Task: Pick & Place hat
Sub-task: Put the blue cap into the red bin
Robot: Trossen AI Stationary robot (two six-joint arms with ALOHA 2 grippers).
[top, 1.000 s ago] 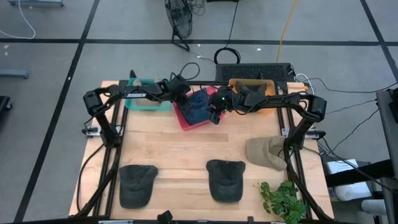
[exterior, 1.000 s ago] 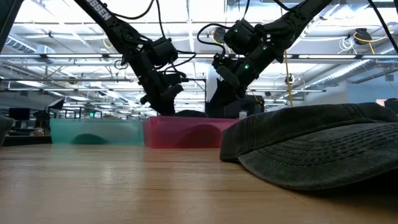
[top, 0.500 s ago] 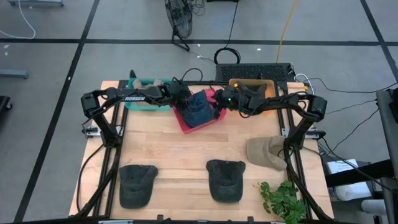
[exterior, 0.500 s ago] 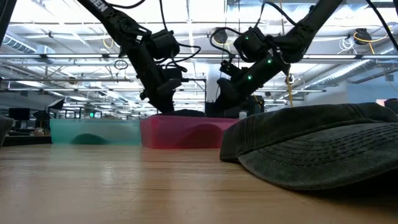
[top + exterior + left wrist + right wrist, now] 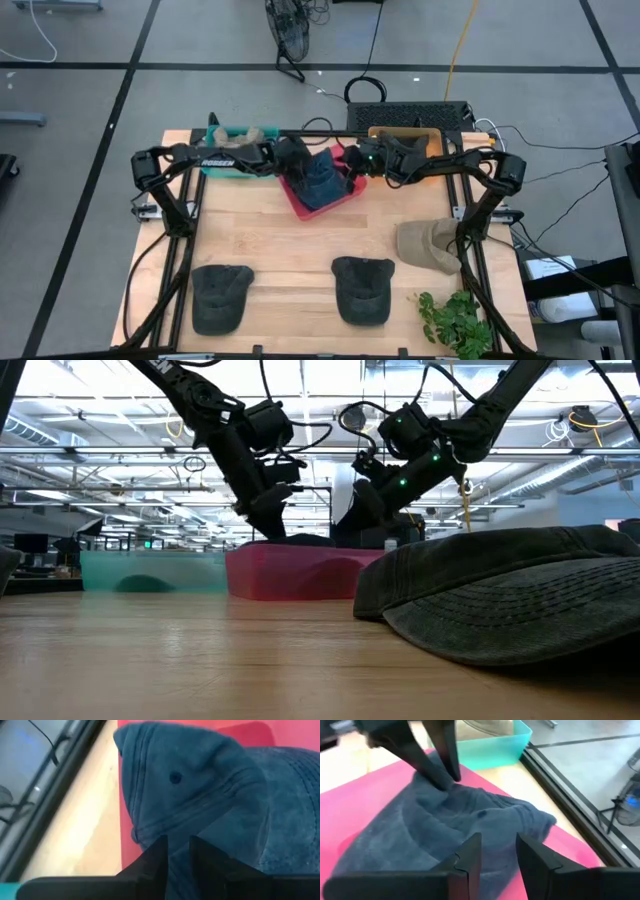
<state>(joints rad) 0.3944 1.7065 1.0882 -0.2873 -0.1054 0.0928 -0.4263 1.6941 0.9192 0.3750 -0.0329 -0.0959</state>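
Note:
The blue hat lies crumpled against the pink bin's far edge, so the robot's left gripper needs to grab the fold (image 5: 259, 802) next to the hat's brim and adjust it inside the bin.
A blue hat (image 5: 320, 180) lies crumpled in the pink bin (image 5: 300, 203) at the far middle of the table. My left gripper (image 5: 300, 162) stands at the hat's left side, shut on a fold of it; the right wrist view shows its fingers (image 5: 440, 765) coming down onto the cloth. My right gripper (image 5: 352, 168) hovers at the hat's right side. Its fingers are apart, with the hat (image 5: 445, 830) showing beyond them. Whether it touches the cloth, I cannot tell. My left gripper has its two fingers a little apart at a fold of the hat's crown (image 5: 177, 837), not yet pinching it. The fingers (image 5: 447, 772) slant down onto it from the table's left. The cloth is drawn up into a peak at the fingertips, and the rest of the hat lies in the pink bin.
A teal bin (image 5: 232, 162) stands left of the pink one, an orange bin (image 5: 405, 140) right of it. Two dark hats (image 5: 220, 295) (image 5: 362, 290) lie near the front edge. A tan hat (image 5: 428, 245) and a green plant (image 5: 455, 320) are at the front right.
My left gripper has gone a little toward the table's right while keeping its hold, and the hat's fold went with it. My right gripper has drawn back from over the hat toward the far right and tipped nearer level. The pink bin has shifted slightly.

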